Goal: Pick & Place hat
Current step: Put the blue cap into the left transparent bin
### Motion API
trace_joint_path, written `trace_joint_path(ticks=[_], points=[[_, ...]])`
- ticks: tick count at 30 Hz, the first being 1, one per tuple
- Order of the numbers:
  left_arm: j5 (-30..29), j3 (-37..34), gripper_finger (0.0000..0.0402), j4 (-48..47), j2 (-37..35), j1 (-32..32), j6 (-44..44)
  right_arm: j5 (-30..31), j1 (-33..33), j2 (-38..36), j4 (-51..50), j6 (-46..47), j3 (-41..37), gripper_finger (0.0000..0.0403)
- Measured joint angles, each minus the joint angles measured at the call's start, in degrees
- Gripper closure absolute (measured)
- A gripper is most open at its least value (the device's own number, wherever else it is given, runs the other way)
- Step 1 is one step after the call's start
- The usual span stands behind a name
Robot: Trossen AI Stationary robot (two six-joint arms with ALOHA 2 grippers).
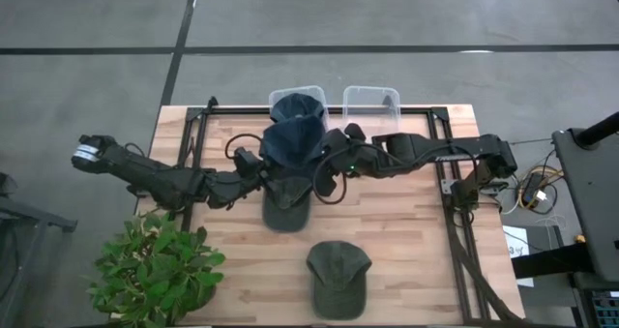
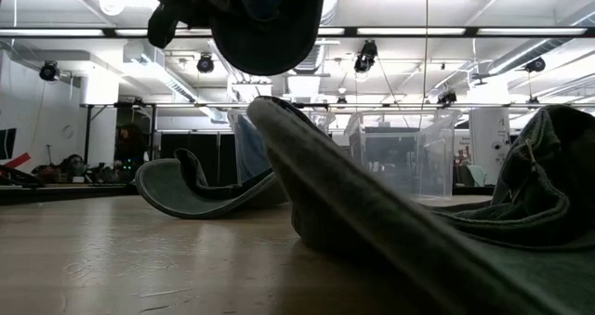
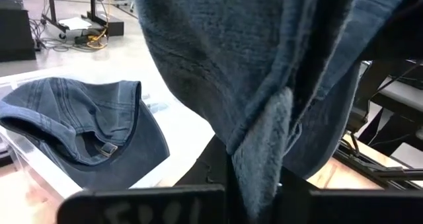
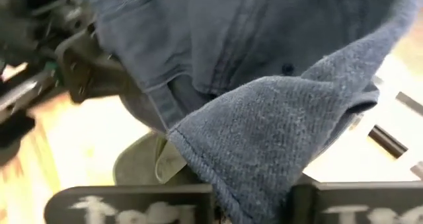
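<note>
The robot's left gripper needs to release the blue denim cap, now lifted above the table's middle, on top of the other blue cap in the clear bin (image 1: 306,113) (image 3: 92,131).
A blue denim cap (image 1: 295,142) hangs above the table's middle, held between both grippers; the low view shows it lifted clear (image 2: 265,27). My left gripper (image 1: 263,165) is shut on its left side, my right gripper (image 1: 327,162) on its right side. A second blue cap (image 1: 298,105) lies inside the left clear bin (image 1: 314,91) at the far edge, also seen in the left wrist view (image 3: 79,131). One olive cap (image 1: 287,207) rests on the table under the held cap. Another olive cap (image 1: 338,278) lies near the near edge. My left gripper pinches a fold of the blue cap's cloth (image 3: 264,151) between its two fingers, coming level from the table's left. The cap hangs clear of the table. My right gripper pinches an edge of the blue cap (image 4: 258,178) between its two fingers, coming from the table's right. The cloth drapes over the fingers, with the olive cap (image 4: 142,164) below it.
An empty clear bin (image 1: 372,101) stands to the right of the one with the cap. A potted plant (image 1: 155,265) sits at the table's near-left corner. A black frame (image 1: 450,188) runs along the table's sides. Bare wood shows near-left and near-right of the olive caps.
</note>
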Motion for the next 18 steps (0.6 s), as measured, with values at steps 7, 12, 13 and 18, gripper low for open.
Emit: trace_joint_path(ticks=[7, 12, 13, 18], points=[[-0.46, 0.53, 0.0395, -0.36, 0.04, 1.11, -4.49, -2.67, -0.35, -0.60, -3.84, -3.80, 0.00, 0.0336], [-1.72, 3.16, 0.0395, 0.55, -0.10, 4.59, -7.92, -3.08, -0.29, -0.81, -11.53, -3.90, -0.02, 0.0287], [-1.64, 3.78, 0.0395, 0.52, -0.10, 5.52, -8.31, -3.08, -0.29, -0.79, -13.85, -3.88, -0.04, 0.0279], [5.88, 7.74, 0.0395, 0.45, -0.04, 12.89, -10.35, -2.52, -0.06, -0.79, -23.61, -2.74, -0.09, 0.0258]])
